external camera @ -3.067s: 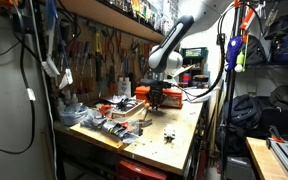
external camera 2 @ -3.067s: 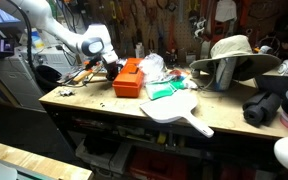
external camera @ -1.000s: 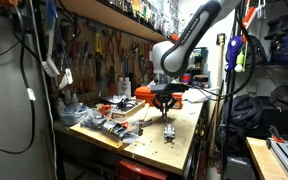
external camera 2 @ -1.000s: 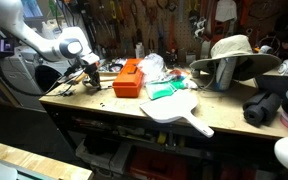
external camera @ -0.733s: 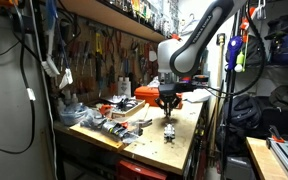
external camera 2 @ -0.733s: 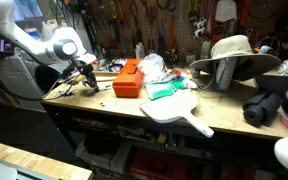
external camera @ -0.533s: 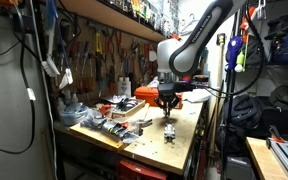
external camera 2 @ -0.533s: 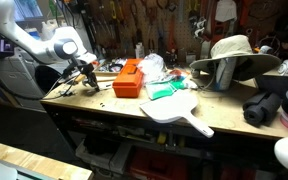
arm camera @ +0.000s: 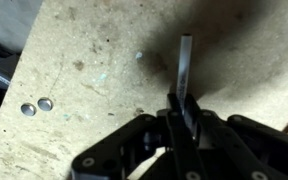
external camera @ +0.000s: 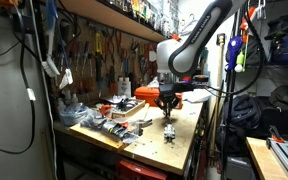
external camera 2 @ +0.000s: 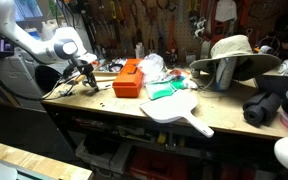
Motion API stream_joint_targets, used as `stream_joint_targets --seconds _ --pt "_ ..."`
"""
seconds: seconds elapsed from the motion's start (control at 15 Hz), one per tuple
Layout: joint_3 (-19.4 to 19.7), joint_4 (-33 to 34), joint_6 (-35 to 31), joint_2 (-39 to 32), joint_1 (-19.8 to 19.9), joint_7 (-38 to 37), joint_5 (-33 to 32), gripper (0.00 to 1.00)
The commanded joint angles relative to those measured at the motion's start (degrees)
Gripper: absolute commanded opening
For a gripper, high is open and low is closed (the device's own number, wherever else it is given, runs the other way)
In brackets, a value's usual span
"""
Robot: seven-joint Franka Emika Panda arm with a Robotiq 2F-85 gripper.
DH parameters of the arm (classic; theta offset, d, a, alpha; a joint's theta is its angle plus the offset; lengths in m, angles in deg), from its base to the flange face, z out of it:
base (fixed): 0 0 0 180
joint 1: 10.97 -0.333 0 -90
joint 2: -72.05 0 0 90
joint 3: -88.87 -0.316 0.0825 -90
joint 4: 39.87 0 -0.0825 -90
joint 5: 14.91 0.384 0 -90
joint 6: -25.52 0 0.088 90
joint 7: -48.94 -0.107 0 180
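Note:
My gripper needs to release the slim silver-white pen on the benchtop (external camera: 161, 118) between the small silver metal part and the orange toolbox.
My gripper (arm camera: 181, 108) is shut on a thin whitish rod with dark print (arm camera: 186, 62) that sticks out past the fingertips over the chipboard benchtop (arm camera: 84, 60). In both exterior views the gripper (external camera: 168, 103) (external camera 2: 88, 78) points down, just above the workbench near its end. The rod is too small to make out there. An orange toolbox (external camera: 148, 93) (external camera 2: 129, 77) stands behind the gripper, apart from it.
Two small round metal pieces (arm camera: 36, 105) lie on the bench. A small silvery part (external camera: 170, 133) lies in front of the gripper. A white paddle (external camera 2: 179, 108), a green item (external camera 2: 164, 90) and a hat (external camera 2: 229, 55) sit further along. Tools (external camera: 114, 115) clutter one side.
Over three seconds the arm has swung away from the orange toolbox toward the bench end. In the last half second nothing visibly moves.

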Motion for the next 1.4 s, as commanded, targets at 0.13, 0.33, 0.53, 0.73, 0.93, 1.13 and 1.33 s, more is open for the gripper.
stream_joint_targets --seconds 0.13,0.33,0.53,0.73,0.93,1.13,1.33 --pt "-1.74 -2.23 2.69 2.94 1.19 14.26 1.93 0.03" --pt "-2.53 -2.58 5.38 4.69 1.29 23.22 3.34 0.03" --pt "-2.90 -2.34 9.83 5.61 0.93 29.30 1.81 0.03" --pt "-3.44 -2.34 11.61 5.90 1.07 34.81 -0.26 0.03" --pt "-4.02 -2.83 10.34 5.95 1.18 40.60 -0.67 0.03" --pt "-4.78 -2.92 9.76 5.32 1.08 45.38 0.26 0.03" --pt "-5.40 -3.47 7.16 4.90 1.07 47.92 0.37 0.03"
